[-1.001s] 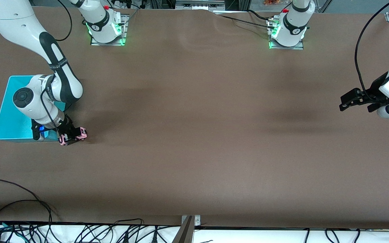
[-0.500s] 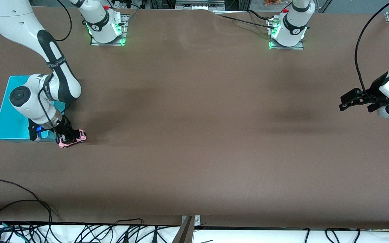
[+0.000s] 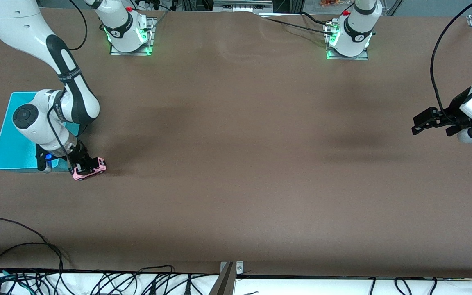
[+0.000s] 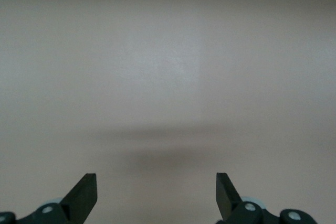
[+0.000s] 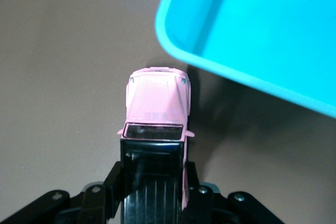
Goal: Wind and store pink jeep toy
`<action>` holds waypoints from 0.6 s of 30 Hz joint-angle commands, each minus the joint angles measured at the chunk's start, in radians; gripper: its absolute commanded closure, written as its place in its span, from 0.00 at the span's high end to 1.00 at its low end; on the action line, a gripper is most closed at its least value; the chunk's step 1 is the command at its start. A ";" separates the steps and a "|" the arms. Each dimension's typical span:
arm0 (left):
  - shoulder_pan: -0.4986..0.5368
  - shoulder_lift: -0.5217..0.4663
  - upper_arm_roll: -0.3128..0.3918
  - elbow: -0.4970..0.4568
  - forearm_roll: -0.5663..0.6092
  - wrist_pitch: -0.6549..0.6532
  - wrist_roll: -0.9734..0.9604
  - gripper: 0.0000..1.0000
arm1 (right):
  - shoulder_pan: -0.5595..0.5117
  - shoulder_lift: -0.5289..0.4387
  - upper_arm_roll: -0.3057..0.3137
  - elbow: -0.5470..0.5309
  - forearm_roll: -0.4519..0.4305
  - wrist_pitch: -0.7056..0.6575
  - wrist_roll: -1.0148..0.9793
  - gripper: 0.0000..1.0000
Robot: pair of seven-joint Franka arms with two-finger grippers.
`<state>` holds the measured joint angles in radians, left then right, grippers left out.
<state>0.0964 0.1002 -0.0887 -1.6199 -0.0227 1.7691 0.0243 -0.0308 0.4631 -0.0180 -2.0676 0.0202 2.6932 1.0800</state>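
Note:
My right gripper will put the pink jeep toy down around the middle of the turquoise bin's bottom (image 3: 41,129). The jeep now stands just beside the bin's corner.
The pink jeep toy (image 3: 89,169) stands on the brown table just beside the turquoise bin's (image 3: 8,139) corner nearest the front camera. My right gripper (image 3: 81,163) is shut on the jeep's black roof section and holds it on the table. In the right wrist view the pink jeep toy (image 5: 156,103) points away from my right gripper (image 5: 153,179), its black fingers (image 5: 116,174) press both sides of the roof, and the bin's rim (image 5: 220,72) is close by. My left gripper (image 3: 418,125) is open and empty above the table at the left arm's end, waiting; it also shows in the left wrist view (image 4: 156,192).
Black cables (image 3: 35,246) lie along the table edge nearest the front camera. The two arm bases (image 3: 127,30) stand at the table's farthest edge. The right arm's elbow hangs over the turquoise bin.
My right gripper has lowered the jeep from a tilted, lifted pose onto the table and nudged it slightly away from the bin. The left arm has not moved.

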 commanded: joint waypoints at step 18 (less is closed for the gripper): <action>0.000 -0.002 0.001 0.006 -0.010 -0.003 0.006 1.00 | -0.003 -0.310 -0.011 0.011 -0.123 -0.492 -0.543 0.00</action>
<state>0.0964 0.1002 -0.0887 -1.6199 -0.0227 1.7691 0.0243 -0.0263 0.2083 0.0300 -2.0538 -0.0844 2.2996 0.7699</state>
